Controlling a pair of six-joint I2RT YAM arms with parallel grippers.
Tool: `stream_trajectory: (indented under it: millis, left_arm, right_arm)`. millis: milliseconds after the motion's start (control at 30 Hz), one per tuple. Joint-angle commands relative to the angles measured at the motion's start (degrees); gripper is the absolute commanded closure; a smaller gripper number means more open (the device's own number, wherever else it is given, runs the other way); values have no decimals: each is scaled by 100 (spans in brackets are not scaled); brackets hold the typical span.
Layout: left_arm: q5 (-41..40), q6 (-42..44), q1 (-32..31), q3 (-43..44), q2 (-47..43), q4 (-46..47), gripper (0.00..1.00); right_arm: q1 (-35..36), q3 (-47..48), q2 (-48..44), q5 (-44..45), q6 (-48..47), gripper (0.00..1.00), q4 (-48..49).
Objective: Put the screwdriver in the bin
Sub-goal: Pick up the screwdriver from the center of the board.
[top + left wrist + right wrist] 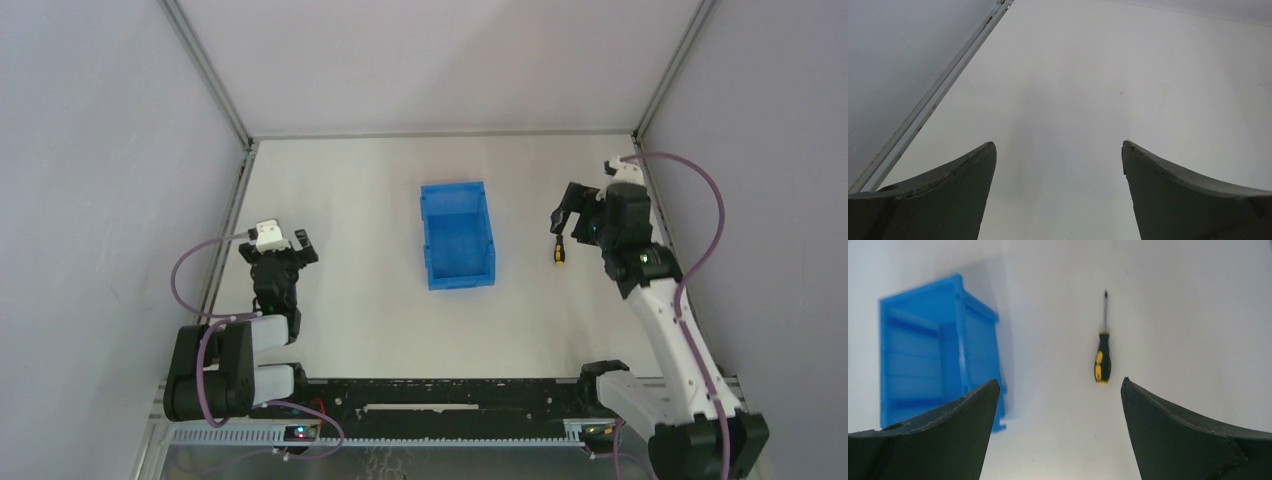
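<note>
The screwdriver will be gripped by my right gripper, which will close on the yellow-patched half of the handle (559, 253) (1102, 360), the half farther from the screwdriver's metal tip.
The screwdriver (557, 251), with a black-and-yellow handle and a thin dark shaft, lies on the white table just right of the bright blue bin (456, 240). My right gripper (564, 215) hovers high above the screwdriver, open and empty. In the right wrist view the screwdriver (1102, 357) lies ahead of my open right gripper (1058, 385), closer to the right finger, shaft pointing away, and the bin (923, 365) is at the left. My left gripper (283, 252) is open and empty at the table's left side; the left wrist view shows my open left gripper (1058, 145) over bare table.
Grey enclosure walls surround the table. A metal frame rail (933, 97) runs along the left edge near my left gripper. The right wall stands close behind my right arm (670, 310).
</note>
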Motion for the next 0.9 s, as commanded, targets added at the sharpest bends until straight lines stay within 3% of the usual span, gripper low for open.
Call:
stream_trajectory:
  millis: [0,267,867]
  left_arm:
    - [-50,94,-36,193,-55,209,0]
    - [-49,94,-30,187,-52,210,0]
    - [-52,90,-32,191,-53,210,0]
  right_arm:
    - [101,915,680,157,192,0,-1891]
    - [182,1767,1555,563,-106,0,-2562]
    - [-227,1885,3071,310,-598,0,-1730]
